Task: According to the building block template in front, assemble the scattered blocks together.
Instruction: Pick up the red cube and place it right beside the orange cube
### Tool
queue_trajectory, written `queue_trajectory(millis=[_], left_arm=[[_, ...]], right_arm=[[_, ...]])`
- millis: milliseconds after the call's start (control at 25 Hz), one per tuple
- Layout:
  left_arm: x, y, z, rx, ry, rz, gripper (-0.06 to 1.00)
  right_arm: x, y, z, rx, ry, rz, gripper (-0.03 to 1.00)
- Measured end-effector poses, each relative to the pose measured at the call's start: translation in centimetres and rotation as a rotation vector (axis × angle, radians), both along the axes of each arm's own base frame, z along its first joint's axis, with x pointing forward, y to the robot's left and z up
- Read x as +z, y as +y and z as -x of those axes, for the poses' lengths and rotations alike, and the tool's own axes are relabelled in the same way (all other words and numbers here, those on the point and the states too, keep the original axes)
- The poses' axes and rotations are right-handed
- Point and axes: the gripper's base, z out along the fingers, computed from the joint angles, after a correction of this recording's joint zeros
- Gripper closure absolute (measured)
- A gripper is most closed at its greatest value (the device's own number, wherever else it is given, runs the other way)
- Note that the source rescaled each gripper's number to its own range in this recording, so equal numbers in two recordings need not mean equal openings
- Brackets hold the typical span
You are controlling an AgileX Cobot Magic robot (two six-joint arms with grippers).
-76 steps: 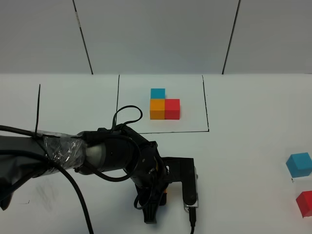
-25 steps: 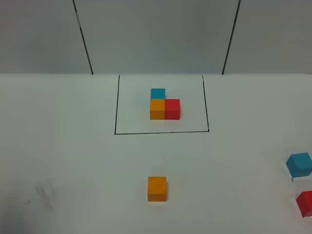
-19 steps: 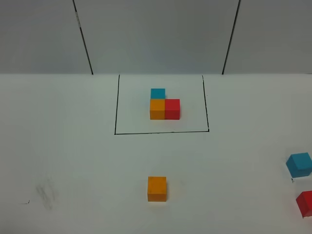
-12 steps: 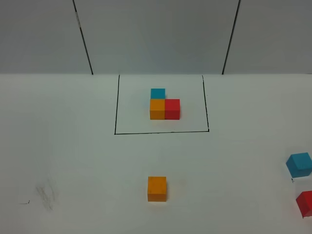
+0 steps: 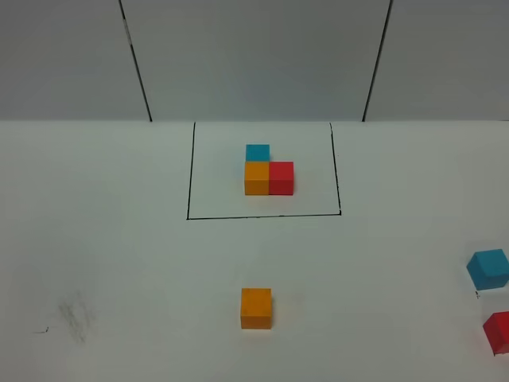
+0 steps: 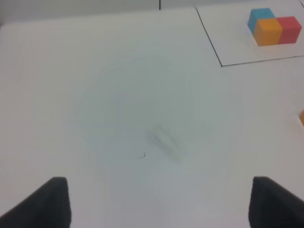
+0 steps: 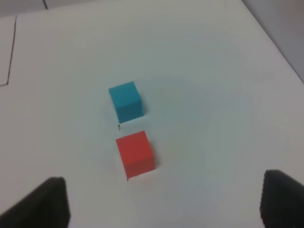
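My right gripper will grip the opposite sides (image 5: 499, 332) (image 7: 136, 154) of the loose red cube, which is in front of the loose blue cube.
The building block template (image 5: 269, 171), a blue, orange and red L-shaped trio, sits inside a black outline (image 5: 262, 216) at the table's middle back. A loose orange cube (image 5: 256, 308) lies alone in front of it. The loose blue cube (image 5: 487, 268) and red cube (image 5: 499, 332) rest on the right. Neither arm shows in the exterior high view. My left gripper (image 6: 161, 209) is open over bare table, with the template (image 6: 274, 29) far ahead of it. My right gripper (image 7: 161, 204) is open, with the blue cube (image 7: 126, 100) and red cube (image 7: 136, 154) ahead of it.
The white table (image 5: 119, 255) carries a faint smudge (image 5: 73, 317) at the front left. Grey wall panels with black seams (image 5: 135, 60) stand behind. The table's right edge (image 7: 280, 47) runs well clear of the blue and red cubes.
Three seconds ago the left arm stood over the orange cube; it has since drawn back out of the exterior view, leaving the cube on the table. Nothing moved in the last second.
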Motion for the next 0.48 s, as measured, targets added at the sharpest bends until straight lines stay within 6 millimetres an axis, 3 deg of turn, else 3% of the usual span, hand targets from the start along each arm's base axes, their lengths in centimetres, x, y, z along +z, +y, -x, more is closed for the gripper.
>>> queue_trajectory(millis=[280, 480], left_arm=[[-2.1, -0.2, -1.2, 0.009, 0.065, 0.035, 0.28], [-2.3, -0.2, -1.2, 0.021, 0.077, 0.054, 0.28]], right_arm=[[0.0, 0.0, 0.0, 0.0, 0.0, 0.0, 0.3], [0.0, 0.0, 0.0, 0.001, 0.0, -0.001, 0.3]])
